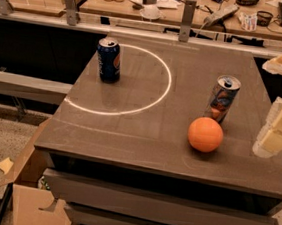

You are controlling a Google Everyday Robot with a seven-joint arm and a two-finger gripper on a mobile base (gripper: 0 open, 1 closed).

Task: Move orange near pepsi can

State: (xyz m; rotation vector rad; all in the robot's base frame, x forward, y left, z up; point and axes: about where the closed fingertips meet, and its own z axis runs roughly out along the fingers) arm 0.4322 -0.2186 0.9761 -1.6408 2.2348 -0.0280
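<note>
The orange will be gripped by its side (pixel 214 138) facing away from the pepsi can, and the silver can behind it will be left standing.
The orange (pixel 205 134) is a round bright orange fruit on the dark table top (pixel 128 133), at the front right. The pepsi can (pixel 109 60) is dark blue with a silver top and stands upright at the back left, inside a white curved line. My gripper (pixel 280 130) is at the right edge of the view, cream-coloured, to the right of the orange and apart from it. It holds nothing that I can see.
A taller slim silver can (pixel 223 99) with blue and red print stands just behind the orange. A cardboard box (pixel 31 198) sits on the floor at the front left. A cluttered wooden bench (pixel 191 14) runs behind the table.
</note>
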